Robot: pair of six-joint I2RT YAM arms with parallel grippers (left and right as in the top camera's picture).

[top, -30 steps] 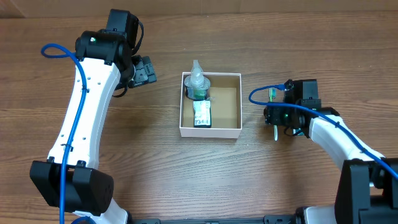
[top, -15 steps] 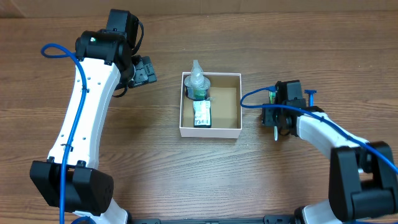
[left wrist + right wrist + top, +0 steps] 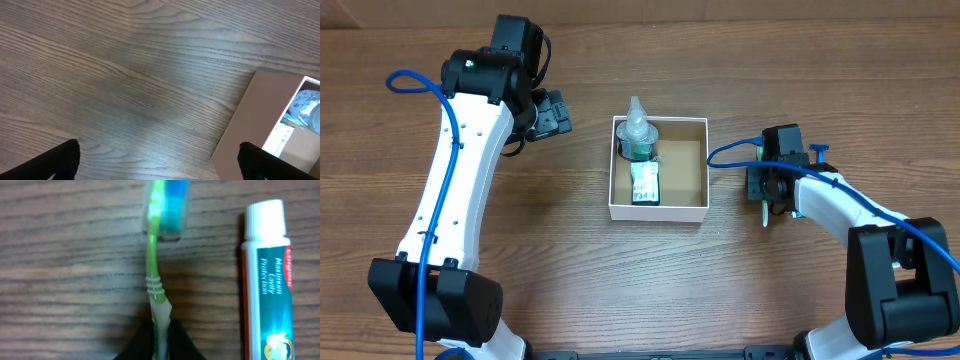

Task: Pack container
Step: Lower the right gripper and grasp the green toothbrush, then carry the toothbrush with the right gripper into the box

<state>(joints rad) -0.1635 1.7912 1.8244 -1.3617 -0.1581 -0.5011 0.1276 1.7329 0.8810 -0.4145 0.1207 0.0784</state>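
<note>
I need to let go of the green toothbrush with my right gripper in the container, on the container's brown bottom beside the small packet (image 3: 675, 176).
The container (image 3: 658, 211), a shallow white-walled box with a brown inside, sits mid-table. It holds a clear bottle (image 3: 638, 135) and a small packet (image 3: 645, 183) along its left side. To its right, my right gripper (image 3: 767, 190) is low over the table. In the right wrist view it (image 3: 160, 335) is shut on the pale handle of a green toothbrush (image 3: 154, 265) that lies on the wood, its capped head pointing away. My left gripper (image 3: 160, 165) hangs open over bare wood left of the container (image 3: 250, 125), holding nothing.
A toothpaste tube (image 3: 267, 280) with a white cap lies on the table just right of the toothbrush, parallel to it. The left arm (image 3: 460, 170) stretches along the table's left side.
My right gripper has closed on the toothbrush handle, after shifting slightly left toward the container. The left arm has not moved.
</note>
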